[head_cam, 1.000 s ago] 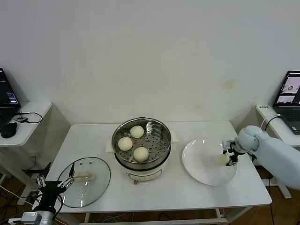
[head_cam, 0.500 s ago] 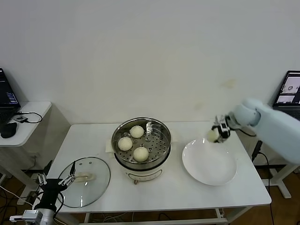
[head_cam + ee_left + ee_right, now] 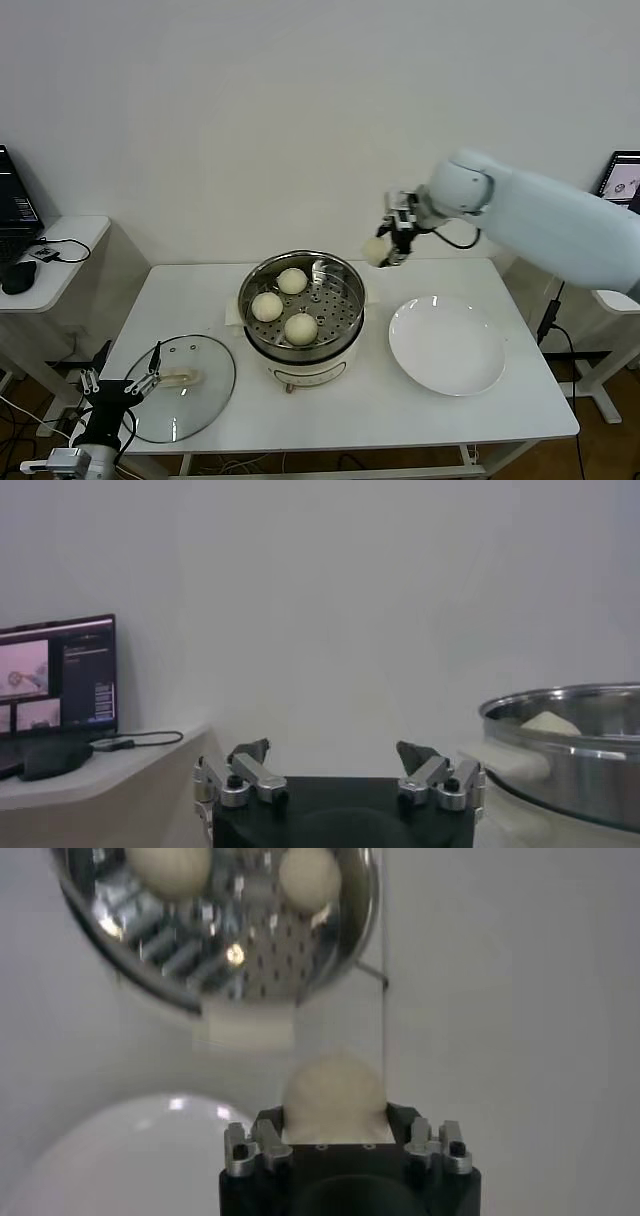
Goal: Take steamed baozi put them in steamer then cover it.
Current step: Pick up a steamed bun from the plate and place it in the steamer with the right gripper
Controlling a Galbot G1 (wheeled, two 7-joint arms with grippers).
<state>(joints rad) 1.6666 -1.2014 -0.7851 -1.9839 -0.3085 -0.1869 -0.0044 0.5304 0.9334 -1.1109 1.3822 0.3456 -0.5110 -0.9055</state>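
Observation:
My right gripper should release its baozi on the bare bottom of the steamer toward the white plate (image 3: 317, 301) (image 3: 247, 925), next to the other baozi.
The steel steamer (image 3: 328, 298) stands mid-table on its white base with three steamed baozi inside (image 3: 292, 281) (image 3: 267, 306) (image 3: 301, 327). My right gripper (image 3: 381, 252) hangs in the air just past the steamer's right rim, shut on another baozi (image 3: 375, 251). In the right wrist view that bun (image 3: 333, 1091) sits between the jaws of the right gripper (image 3: 335, 1120), with the steamer (image 3: 240, 958) ahead. My left gripper (image 3: 122, 381) waits open at the table's front left corner beside the glass lid (image 3: 205, 362). It is empty in its own view (image 3: 333, 755).
A bare white plate (image 3: 447, 345) lies to the right of the steamer. Side tables with laptops stand at both edges of the scene. The steamer's steel wall (image 3: 570, 740) shows to one side in the left wrist view.
My right gripper has lifted the baozi off the plate and carried it up and left to the steamer's right rim. The left arm has barely shifted.

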